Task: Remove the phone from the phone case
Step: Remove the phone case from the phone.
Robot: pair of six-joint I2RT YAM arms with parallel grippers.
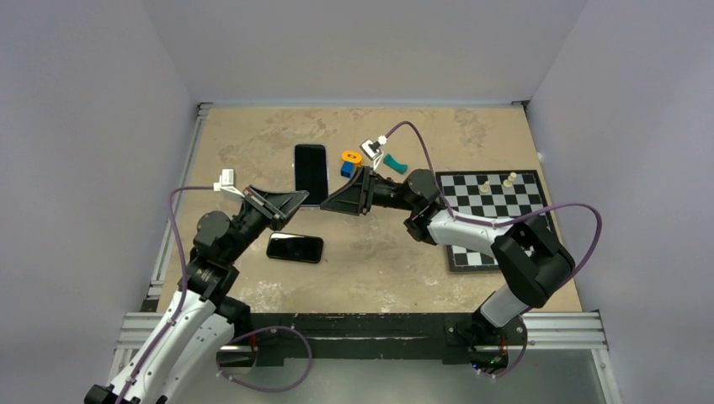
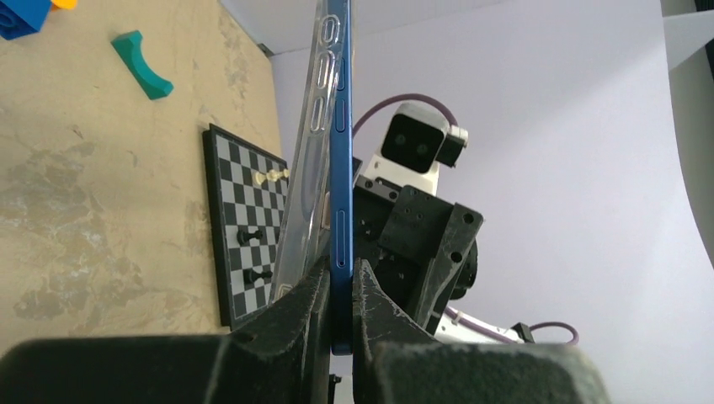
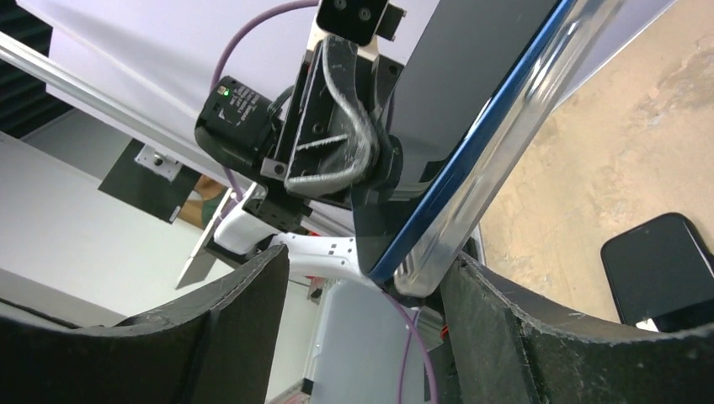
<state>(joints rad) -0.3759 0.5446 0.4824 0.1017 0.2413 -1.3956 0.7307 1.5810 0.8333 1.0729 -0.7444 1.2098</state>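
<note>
My left gripper needs to set the blue phone on the bare table (image 1: 254, 145) near the back corner farthest from the chessboard.
A blue phone (image 2: 338, 126) with a dark screen (image 3: 471, 76) is held roughly flat above the table, seen in the top view (image 1: 311, 172). Its clear case (image 2: 313, 109) gapes away from the phone's back along one side and still wraps the far edge (image 3: 514, 143). My left gripper (image 2: 341, 290) is shut on the phone's blue lower end (image 1: 301, 200). My right gripper (image 3: 366, 286) is open around the phone's corner, its right finger (image 3: 505, 337) against the clear case; it meets the phone from the right (image 1: 330, 202).
A second black phone (image 1: 295, 247) lies flat on the table near the left arm, also in the right wrist view (image 3: 665, 269). A chessboard (image 1: 497, 215) with pieces lies at right. A teal block (image 1: 396, 162) and orange and blue blocks (image 1: 349, 160) lie behind the grippers.
</note>
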